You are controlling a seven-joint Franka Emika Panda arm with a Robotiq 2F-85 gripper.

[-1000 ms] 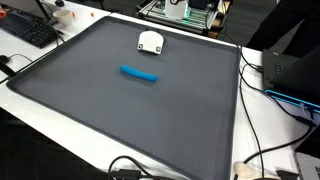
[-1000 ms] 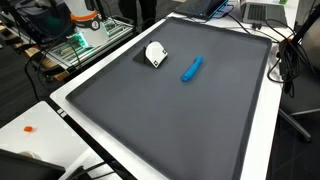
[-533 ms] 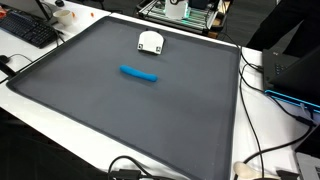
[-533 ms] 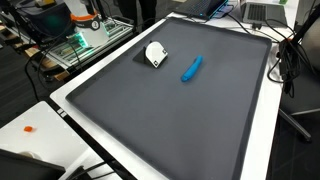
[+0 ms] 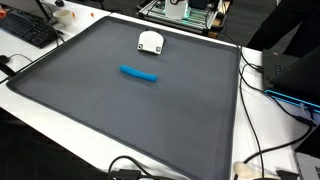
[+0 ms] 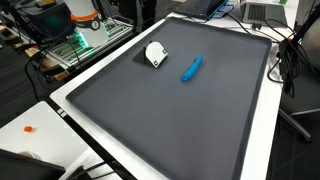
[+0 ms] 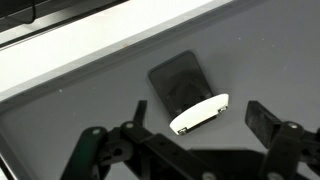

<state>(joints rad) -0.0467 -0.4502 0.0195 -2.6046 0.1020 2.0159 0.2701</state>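
Note:
The white object's top edge (image 5: 151, 32) (image 7: 198, 114), near its middle, above the dark piece on the grey mat, should be where my gripper goes next and closes.
A small white object (image 5: 150, 42) with a dark face lies on the far part of the dark grey mat (image 5: 120, 120); it also shows in an exterior view (image 6: 156, 54). A blue marker (image 5: 138, 73) lies near the mat's middle, seen too in an exterior view (image 6: 191, 68). In the wrist view the white-edged object (image 7: 198, 113) lies on the mat between and beyond my fingers. My gripper (image 7: 197, 128) is open and empty, with one fingertip (image 7: 262, 117) on the right and the other on the left. The gripper does not show in either exterior view.
A white table border (image 5: 262, 140) surrounds the mat. A keyboard (image 5: 28, 30) lies at one corner, with cables (image 5: 270, 90) and a laptop (image 5: 295, 75) along one side. A rack of equipment (image 6: 85, 30) stands beyond the mat's far edge.

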